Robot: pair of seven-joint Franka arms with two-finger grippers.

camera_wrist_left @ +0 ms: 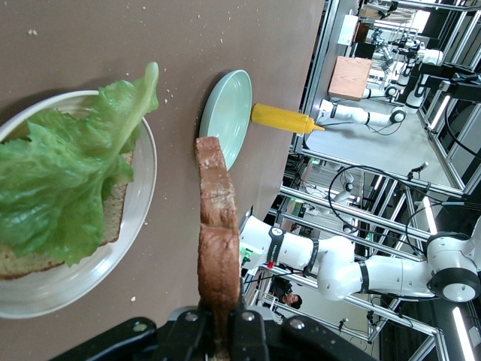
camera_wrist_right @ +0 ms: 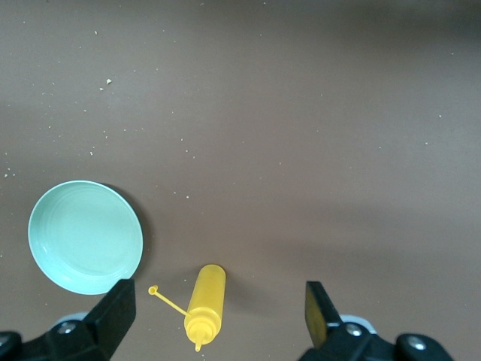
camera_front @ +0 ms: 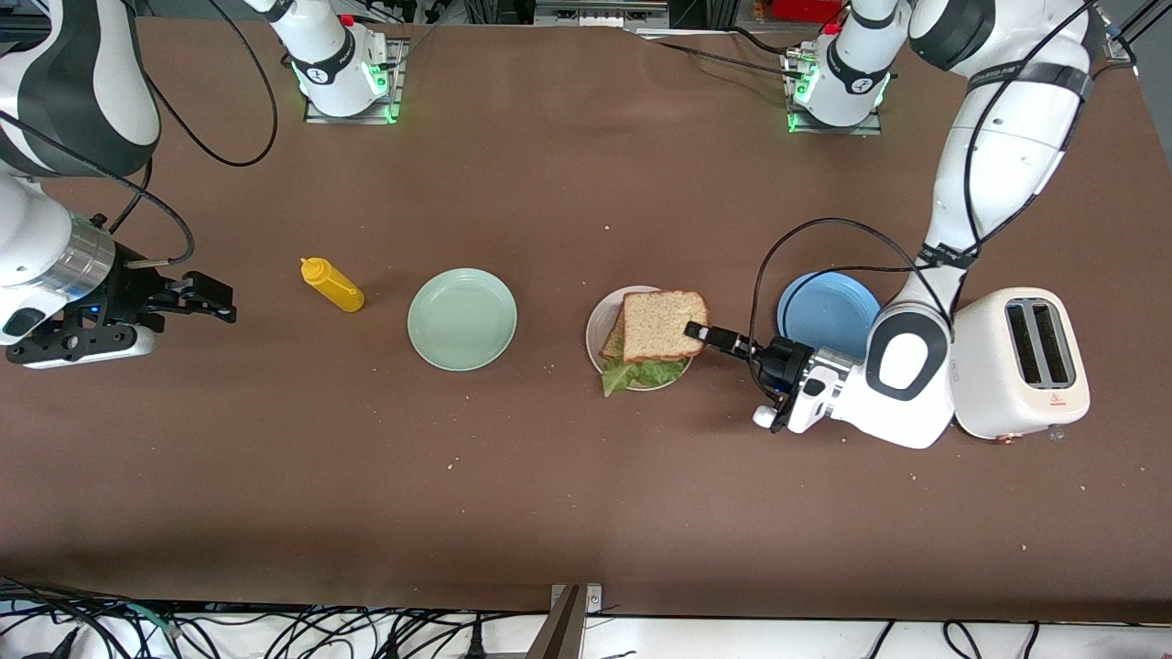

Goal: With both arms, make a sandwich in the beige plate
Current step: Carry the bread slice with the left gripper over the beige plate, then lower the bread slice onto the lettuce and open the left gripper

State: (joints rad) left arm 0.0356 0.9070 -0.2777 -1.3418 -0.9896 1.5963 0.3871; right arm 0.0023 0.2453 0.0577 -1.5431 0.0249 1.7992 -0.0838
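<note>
My left gripper is going to let go of the second brown bread slice on the green lettuce leaf in the beige plate (camera_front: 647, 334) (camera_wrist_left: 75, 180).
The beige plate (camera_front: 599, 322) lies mid-table with a slice of brown bread (camera_wrist_left: 22, 259) and a ruffled green lettuce leaf (camera_front: 643, 372) on it. My left gripper (camera_front: 698, 331) is shut on the edge of a second brown bread slice (camera_front: 661, 326) and holds it flat above the lettuce and the plate. In the left wrist view that slice (camera_wrist_left: 218, 226) shows edge-on between the fingers (camera_wrist_left: 244, 331), beside the plate (camera_wrist_left: 143, 180) and lettuce (camera_wrist_left: 68, 180). My right gripper (camera_front: 212, 300) is open and empty, waiting over the right arm's end of the table.
A mint green plate (camera_front: 462, 319) lies beside the beige plate toward the right arm's end, and a yellow squeeze bottle (camera_front: 331, 285) lies past it. A blue plate (camera_front: 827, 311) and a white toaster (camera_front: 1021, 362) stand at the left arm's end.
</note>
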